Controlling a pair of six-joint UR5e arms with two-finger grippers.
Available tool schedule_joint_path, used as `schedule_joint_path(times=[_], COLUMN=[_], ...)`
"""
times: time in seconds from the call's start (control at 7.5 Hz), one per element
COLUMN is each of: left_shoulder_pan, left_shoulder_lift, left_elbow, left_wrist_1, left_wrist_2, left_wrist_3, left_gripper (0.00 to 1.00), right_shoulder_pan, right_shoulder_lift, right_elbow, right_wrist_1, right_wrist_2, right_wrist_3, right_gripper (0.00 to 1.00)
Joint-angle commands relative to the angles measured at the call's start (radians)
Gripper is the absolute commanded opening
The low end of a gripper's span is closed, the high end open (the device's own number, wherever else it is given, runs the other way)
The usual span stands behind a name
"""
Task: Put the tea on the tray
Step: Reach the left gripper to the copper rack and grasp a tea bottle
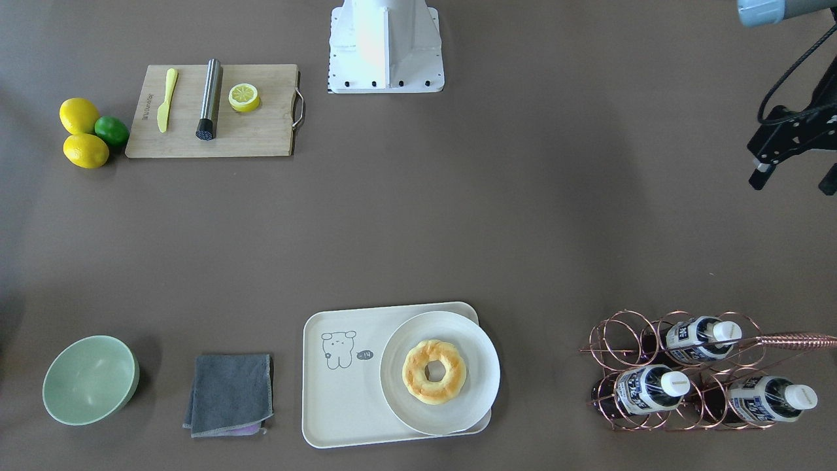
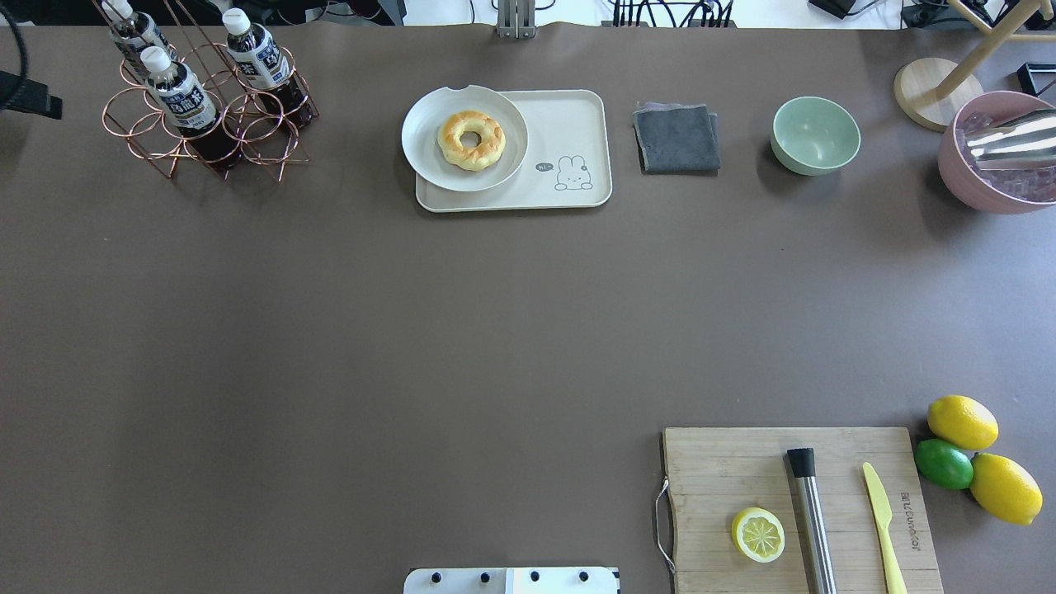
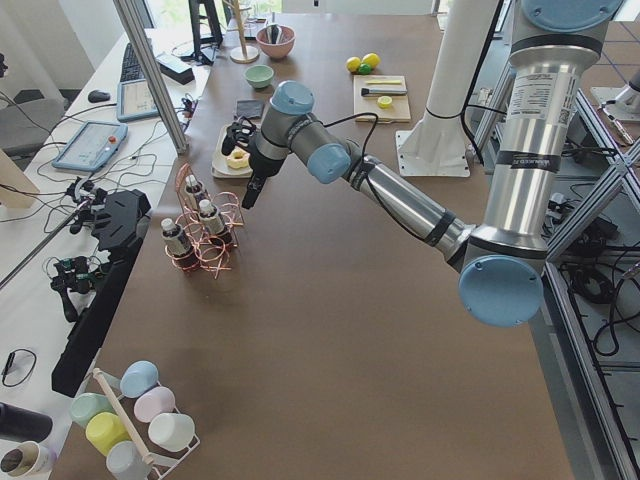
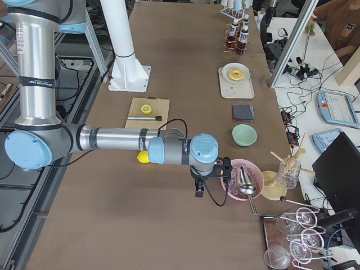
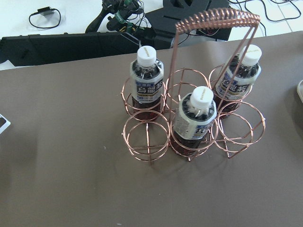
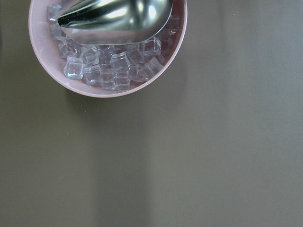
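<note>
My left gripper is to close next on the capped top of the tea bottle (image 1: 724,333) (image 5: 202,98) that stands alone in the copper rack's row nearest the robot.
Three look-alike tea bottles (image 1: 703,339) with white caps stand in a copper wire rack (image 1: 611,340) at the table's far left corner. They also show in the overhead view (image 2: 177,95) and the left wrist view (image 5: 196,116). The cream tray (image 1: 340,405) with the cartoon holds a round white plate (image 1: 484,366) with a doughnut (image 1: 433,371). My left gripper (image 1: 793,183) is open and empty. It hangs in the air on the robot's side of the rack, apart from the bottles. My right gripper (image 4: 199,185) hovers beside a pink ice bowl (image 4: 242,180); I cannot tell if it is open or shut.
A grey cloth (image 2: 676,138) and a green bowl (image 2: 815,134) lie right of the tray. The pink bowl (image 2: 990,157) holds ice and a steel scoop. A cutting board (image 2: 718,487) with half a lemon, steel tool and yellow knife sits near right, with lemons and a lime (image 2: 945,464) beside it.
</note>
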Motion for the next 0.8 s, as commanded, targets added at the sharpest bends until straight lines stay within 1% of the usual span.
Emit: schedule_joint_path(times=[0.0,0.13,0.27,0.53,0.67], left_shoulder_pan=[0.163,0.164,0.164,0.164,0.164], left_shoulder_lift=[-0.135,-0.178,-0.197,-0.188,-0.182], left_elbow=[0.080,0.139,0.159,0.197,0.248], left_wrist_1=[0.000,-0.003,-0.014,-0.095,-0.174], left_wrist_2=[0.141,0.141,0.143,0.141,0.138], left_wrist_3=[-0.066,-0.061,-0.057,-0.055,-0.060], left_gripper=[0.98,0.98,0.98,0.98,0.98], right_shoulder_pan=[0.000,0.000,0.000,0.000,0.000], right_shoulder_lift=[-0.001,-0.003,-0.004,0.000,0.002], right_elbow=[0.000,0.000,0.000,0.000,0.000], right_wrist_1=[0.000,0.000,0.000,0.000,0.000], right_wrist_2=[-0.006,-0.005,-0.006,-0.006,-0.006], right_wrist_3=[0.000,-0.001,0.000,0.002,0.002], right_gripper=[1.00,1.00,1.00,1.00,1.00])
